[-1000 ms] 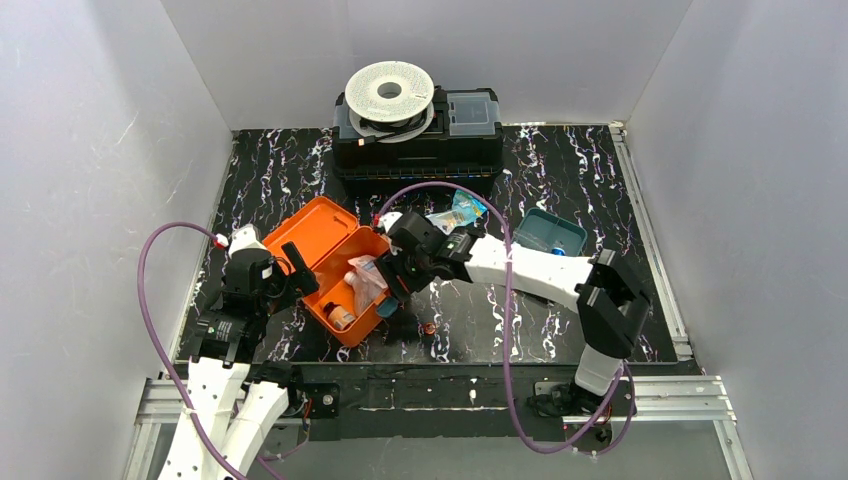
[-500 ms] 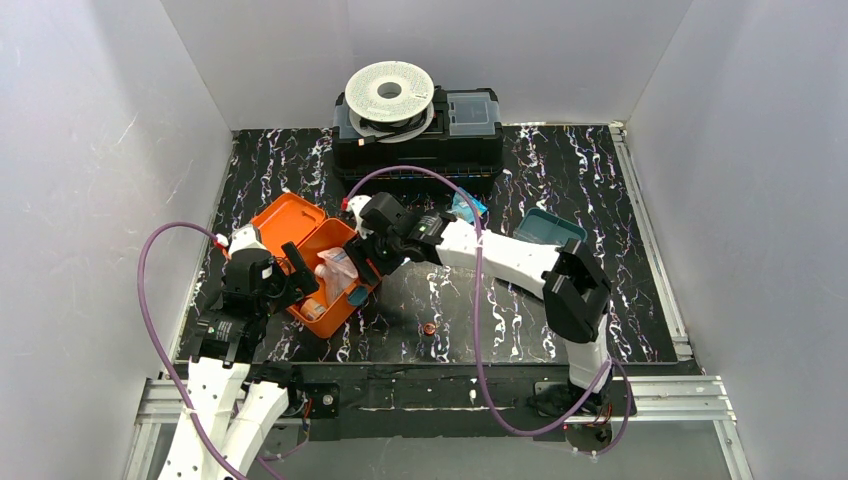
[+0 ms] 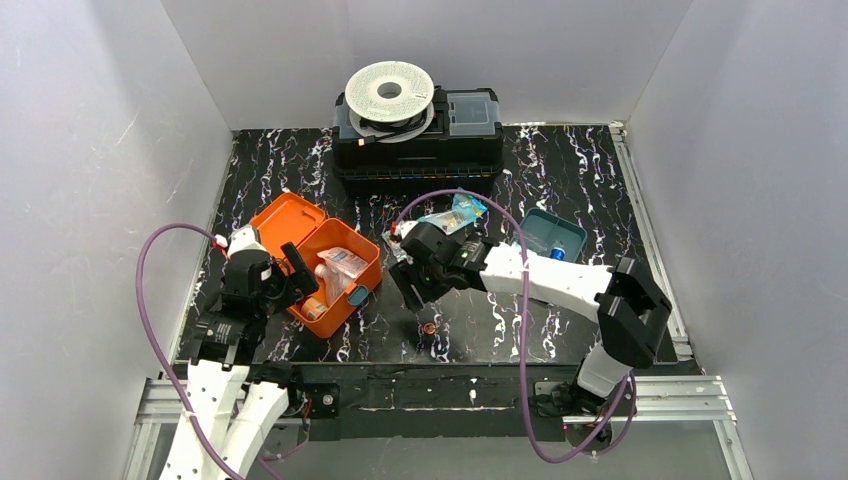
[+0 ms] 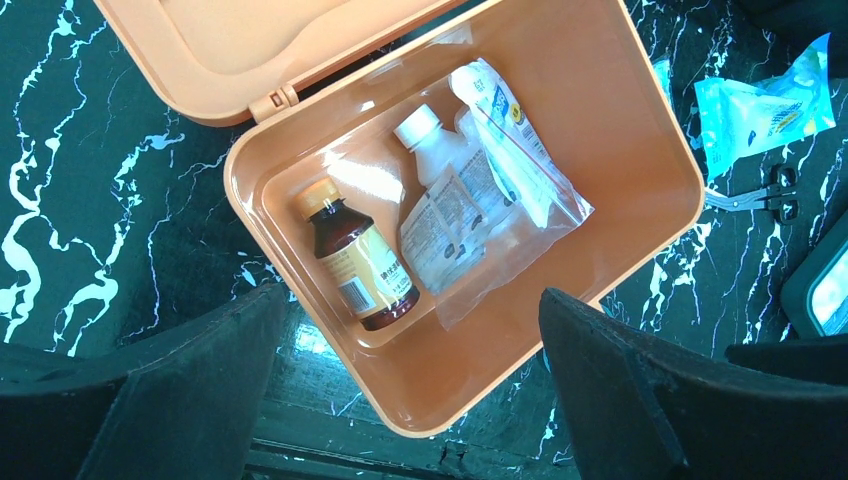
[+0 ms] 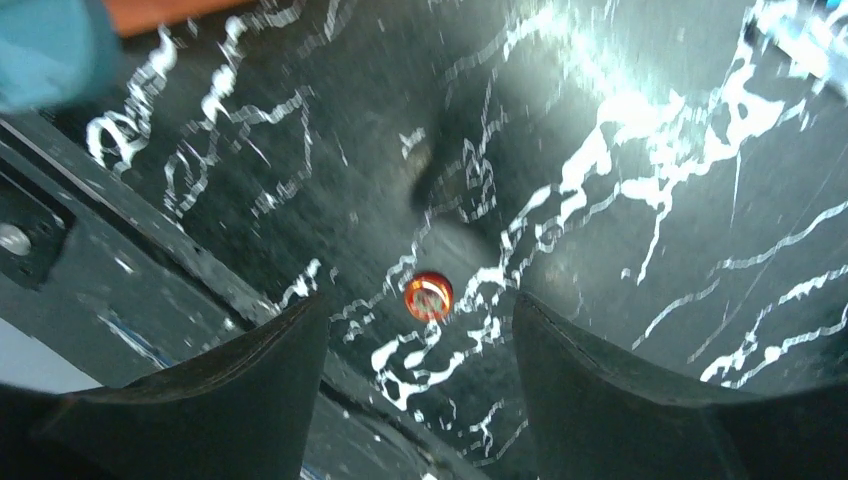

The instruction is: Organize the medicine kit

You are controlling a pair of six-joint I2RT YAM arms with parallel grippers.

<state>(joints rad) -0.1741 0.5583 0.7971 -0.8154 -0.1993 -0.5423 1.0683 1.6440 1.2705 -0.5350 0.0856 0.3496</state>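
Note:
The small red round thing lies on the table beside the medicine kit, and my right gripper will close around the outer edge (image 3: 430, 328) (image 5: 429, 297) of it.
The medicine kit (image 3: 352, 262) lies open at the left of the table, its lid (image 3: 283, 224) flat behind it. In the left wrist view its orange box (image 4: 600, 90) holds a brown bottle (image 4: 360, 265), a white-capped bottle (image 4: 418, 125) and a clear bag of packets (image 4: 505, 195). My left gripper (image 3: 292, 276) hovers open over the kit's near corner (image 4: 410, 400), holding nothing. My right gripper (image 3: 413, 287) stands open over bare table to the right of the kit. A small red round thing (image 5: 428, 296) lies on the table just ahead of its empty fingers (image 5: 420, 385).
A teal tray (image 3: 553, 232) sits at the right, and a blue-white packet (image 3: 457, 212) lies behind my right arm. A black toolbox (image 3: 418, 140) with a white spool (image 3: 390, 92) stands at the back. Small black scissors (image 4: 768, 195) lie by the packet (image 4: 765, 105).
The kit has slid left. My right gripper, which was at the kit, has drawn back right over the table. The bag lies in the box.

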